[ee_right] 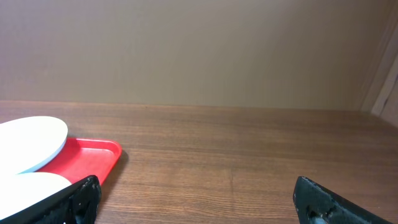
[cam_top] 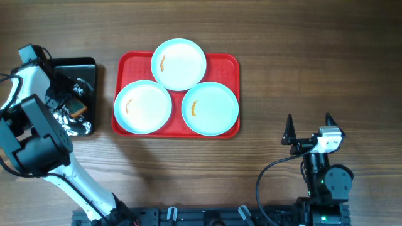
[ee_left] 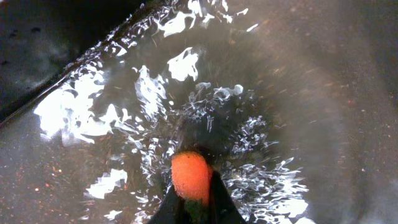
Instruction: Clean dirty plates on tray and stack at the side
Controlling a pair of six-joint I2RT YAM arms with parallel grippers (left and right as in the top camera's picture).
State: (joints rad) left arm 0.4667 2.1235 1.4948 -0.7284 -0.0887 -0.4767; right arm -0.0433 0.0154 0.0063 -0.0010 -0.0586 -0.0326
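Observation:
Only the sponge's narrow orange end shows past my left fingers, so I will open in the water and retake the sponge with its broad edge forward point(cam_top: 78, 111).
Three pale aqua plates, each with an orange smear, sit on the red tray point(cam_top: 231, 61): one at the back point(cam_top: 179, 63), one front left point(cam_top: 143, 107), one front right point(cam_top: 210, 108). My left gripper point(cam_top: 67, 96) is down in the black tray point(cam_top: 81, 65). In the left wrist view it point(ee_left: 194, 198) is shut on an orange sponge with a green back point(ee_left: 189, 174), over rippling water. My right gripper point(cam_top: 309, 128) is open and empty, right of the red tray. Its wrist view point(ee_right: 199, 200) shows the tray corner point(ee_right: 90, 155) and a plate point(ee_right: 31, 140).
The black tray holds shallow glinting water point(ee_left: 93, 112) and stands left of the red tray. Bare wooden table point(cam_top: 282, 50) lies right of and behind the red tray. A plain wall point(ee_right: 199, 50) rises beyond the table's far edge.

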